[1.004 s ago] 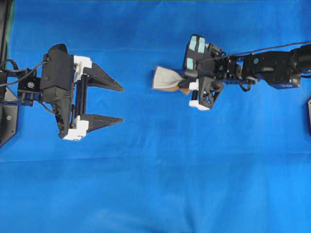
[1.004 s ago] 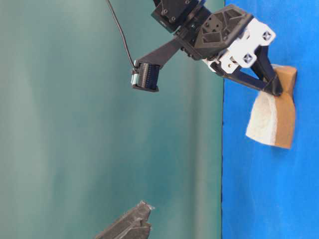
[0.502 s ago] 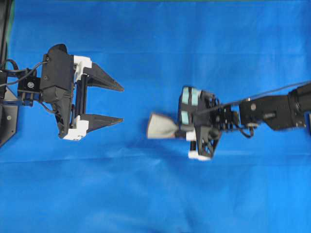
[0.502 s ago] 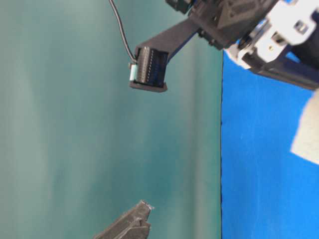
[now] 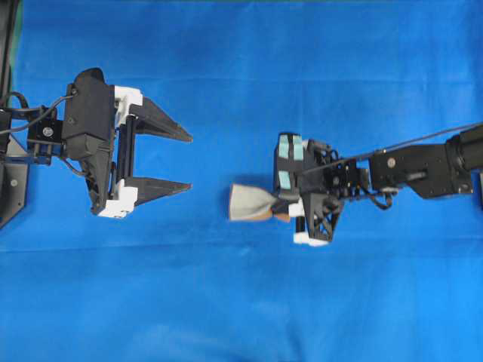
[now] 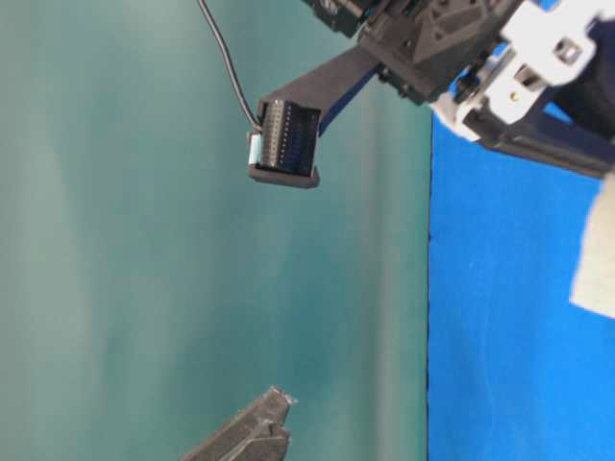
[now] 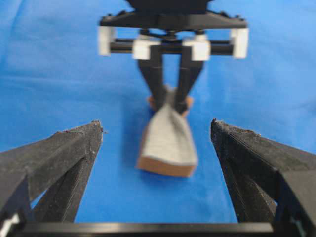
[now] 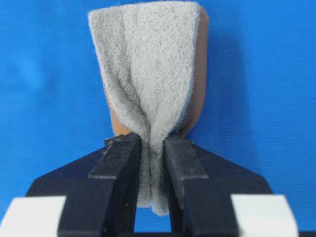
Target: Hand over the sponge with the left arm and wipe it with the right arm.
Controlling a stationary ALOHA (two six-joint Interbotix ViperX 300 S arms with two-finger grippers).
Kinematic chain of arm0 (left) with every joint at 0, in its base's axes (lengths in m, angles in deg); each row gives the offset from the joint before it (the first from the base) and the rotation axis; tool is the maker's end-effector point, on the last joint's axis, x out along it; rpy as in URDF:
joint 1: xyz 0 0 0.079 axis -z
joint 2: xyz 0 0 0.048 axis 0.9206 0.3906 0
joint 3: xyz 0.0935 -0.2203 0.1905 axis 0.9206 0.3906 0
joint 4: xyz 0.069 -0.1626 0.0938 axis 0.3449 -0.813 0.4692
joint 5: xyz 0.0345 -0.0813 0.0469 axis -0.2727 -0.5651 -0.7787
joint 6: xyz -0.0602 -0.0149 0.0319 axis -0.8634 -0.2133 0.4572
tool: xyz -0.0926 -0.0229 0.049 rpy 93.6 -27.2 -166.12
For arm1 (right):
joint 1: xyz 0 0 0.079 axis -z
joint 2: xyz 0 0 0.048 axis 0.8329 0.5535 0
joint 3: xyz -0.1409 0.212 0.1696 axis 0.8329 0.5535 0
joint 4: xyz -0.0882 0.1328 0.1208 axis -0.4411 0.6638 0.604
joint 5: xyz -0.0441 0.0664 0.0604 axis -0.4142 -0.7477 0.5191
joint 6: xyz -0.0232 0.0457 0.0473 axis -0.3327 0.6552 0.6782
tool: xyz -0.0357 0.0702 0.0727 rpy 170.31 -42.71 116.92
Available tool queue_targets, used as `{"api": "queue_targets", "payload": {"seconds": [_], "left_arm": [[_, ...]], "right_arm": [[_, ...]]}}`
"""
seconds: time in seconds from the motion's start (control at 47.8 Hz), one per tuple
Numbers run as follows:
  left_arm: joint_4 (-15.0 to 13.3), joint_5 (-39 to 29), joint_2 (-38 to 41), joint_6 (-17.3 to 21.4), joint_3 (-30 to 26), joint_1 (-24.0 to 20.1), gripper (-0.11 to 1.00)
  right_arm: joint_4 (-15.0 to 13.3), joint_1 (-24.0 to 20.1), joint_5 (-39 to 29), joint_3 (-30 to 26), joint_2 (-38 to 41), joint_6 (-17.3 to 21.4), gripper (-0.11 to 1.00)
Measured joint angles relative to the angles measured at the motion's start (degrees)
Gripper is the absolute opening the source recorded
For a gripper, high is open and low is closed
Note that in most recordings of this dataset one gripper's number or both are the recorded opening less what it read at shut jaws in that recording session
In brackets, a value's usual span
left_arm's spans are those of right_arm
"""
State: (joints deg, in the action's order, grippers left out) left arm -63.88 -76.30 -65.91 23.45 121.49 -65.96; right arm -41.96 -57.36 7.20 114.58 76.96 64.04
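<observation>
My right gripper needs to release the sponge on the blue cloth (image 5: 264, 148) opposite my left gripper's upper fingertip.
The sponge (image 5: 247, 204), grey-white on top with a tan-orange layer beneath, is pinched at one end by my right gripper (image 5: 278, 209), which is shut on it. In the right wrist view the fingers squeeze the sponge (image 8: 148, 64) into a fold at the right gripper (image 8: 152, 143). Its free end points left toward my left gripper (image 5: 189, 162), which stands wide open and empty a short way off. From the left wrist, the sponge (image 7: 170, 140) lies ahead between the open fingers of the left gripper (image 7: 155, 125), beyond their tips. Only a corner of the sponge (image 6: 598, 264) shows at table level.
A blue cloth (image 5: 241, 302) covers the whole table. The left arm's base and cables (image 5: 15, 143) sit at the left edge. The right arm (image 5: 423, 170) reaches in from the right, its cable above it. A teal wall (image 6: 144, 240) fills the table-level view.
My right gripper has carried the sponge from the upper middle down toward the image's centre, ending level with the left gripper's lower finger. The left gripper has stayed still and open.
</observation>
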Motion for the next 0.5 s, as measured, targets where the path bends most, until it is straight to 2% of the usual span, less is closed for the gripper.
{"api": "queue_targets", "payload": {"seconds": [0.146,0.272,0.502], "left_arm": [[0.0,0.0,0.1,0.0,-0.1,0.0,0.89],[0.0,-0.1,0.0,-0.1,-0.1,0.0,0.89],[0.1,0.0,0.1,-0.1,0.0,0.0,0.89]], "right_arm": [[-3.8,6.4,0.2,1.3,-1.1,0.1,0.24],[-5.5,11.3,0.3,1.8,-1.6,0.0,0.24],[-6.1,9.9,0.3,1.8,-1.6,-0.1,0.24]]}}
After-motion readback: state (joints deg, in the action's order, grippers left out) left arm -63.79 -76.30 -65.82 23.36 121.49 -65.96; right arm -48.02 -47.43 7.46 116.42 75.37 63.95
